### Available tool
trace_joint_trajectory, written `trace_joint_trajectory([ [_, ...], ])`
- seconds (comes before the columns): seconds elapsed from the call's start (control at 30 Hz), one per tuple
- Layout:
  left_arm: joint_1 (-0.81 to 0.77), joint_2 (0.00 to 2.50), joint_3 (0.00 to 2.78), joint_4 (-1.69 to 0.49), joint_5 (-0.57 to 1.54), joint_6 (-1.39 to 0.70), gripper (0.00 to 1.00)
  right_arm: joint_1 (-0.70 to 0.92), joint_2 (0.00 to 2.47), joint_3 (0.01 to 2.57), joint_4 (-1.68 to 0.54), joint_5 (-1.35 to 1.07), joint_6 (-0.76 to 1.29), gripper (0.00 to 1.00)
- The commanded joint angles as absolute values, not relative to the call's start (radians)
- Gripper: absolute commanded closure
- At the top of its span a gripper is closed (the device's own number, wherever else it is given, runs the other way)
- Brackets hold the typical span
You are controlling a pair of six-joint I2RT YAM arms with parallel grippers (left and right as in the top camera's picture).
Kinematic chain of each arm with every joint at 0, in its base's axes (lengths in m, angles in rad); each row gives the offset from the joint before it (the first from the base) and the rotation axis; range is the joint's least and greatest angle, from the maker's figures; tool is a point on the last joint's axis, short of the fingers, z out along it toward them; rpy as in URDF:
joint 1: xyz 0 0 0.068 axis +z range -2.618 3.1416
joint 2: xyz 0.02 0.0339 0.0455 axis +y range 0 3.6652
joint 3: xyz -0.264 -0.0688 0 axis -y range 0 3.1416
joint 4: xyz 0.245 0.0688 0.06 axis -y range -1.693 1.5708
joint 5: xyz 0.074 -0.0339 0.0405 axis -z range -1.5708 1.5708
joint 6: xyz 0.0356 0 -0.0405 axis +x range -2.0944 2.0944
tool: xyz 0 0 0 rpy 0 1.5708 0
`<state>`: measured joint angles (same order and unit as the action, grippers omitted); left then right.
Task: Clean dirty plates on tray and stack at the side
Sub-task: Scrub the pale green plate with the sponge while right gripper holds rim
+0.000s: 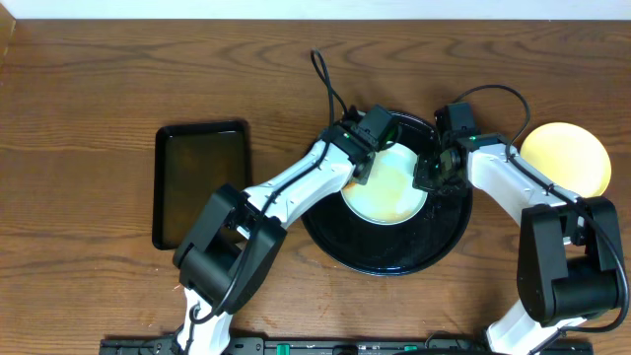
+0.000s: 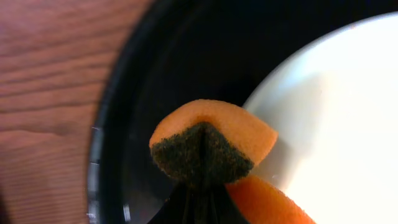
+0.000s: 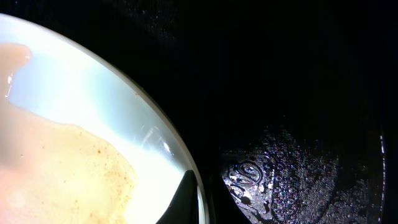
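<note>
My left gripper is going to let go of the orange sponge that it has, near the middle of the smaller rectangular black tray (image 1: 206, 174).
A pale plate (image 1: 386, 184) lies on the round black tray (image 1: 394, 258); a thin orange-tinted film covers much of the plate (image 3: 68, 168). My left gripper (image 1: 361, 166) is shut on a folded orange sponge (image 2: 214, 140) with a dark green scouring face, held over the tray (image 2: 155, 87) at the plate's (image 2: 336, 112) left edge. My right gripper (image 1: 432, 172) is shut on the plate's right rim, one finger over the rim and one outside it (image 3: 200, 198). A yellow plate (image 1: 565, 158) sits on the wooden table to the right of the tray.
A smaller rectangular black tray (image 1: 200, 182) lies on the table at the left. The wet tray floor (image 3: 292, 162) glistens beside the plate. Both arms reach in from the front edge. Bare wood (image 1: 148, 69) runs along the back.
</note>
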<state>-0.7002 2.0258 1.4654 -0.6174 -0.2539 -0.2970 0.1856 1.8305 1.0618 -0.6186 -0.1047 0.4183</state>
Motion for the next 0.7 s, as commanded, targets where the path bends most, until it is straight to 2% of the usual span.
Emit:
trace_joint_trajectory([
  [0.0,-0.678,1.969,1.491,-0.636,-0.332,-0.293,0.93,0.191,1.892,1.004,-0.635,-0.004,0.455,0.99],
  [0.1,-0.678,1.955,1.491,-0.638,-0.246,-0.300,0.93,0.191,1.892,1.004,-0.635,-0.004,0.455,0.99],
  [0.27,-0.680,1.971,1.487,-0.545,0.124,-0.328,0.93,0.191,1.892,1.004,-0.635,-0.004,0.455,0.99],
  [0.33,-0.681,1.984,1.487,-0.504,0.213,-0.360,0.92,0.191,1.892,1.004,-0.635,-0.004,0.455,0.99],
  [0.47,-0.682,2.025,1.487,-0.459,0.260,-0.450,0.93,0.191,1.892,1.004,-0.635,-0.004,0.455,0.99],
  [0.67,-0.687,2.103,1.486,-0.419,0.353,-0.458,0.92,0.191,1.892,1.004,-0.631,-0.004,0.455,0.99],
])
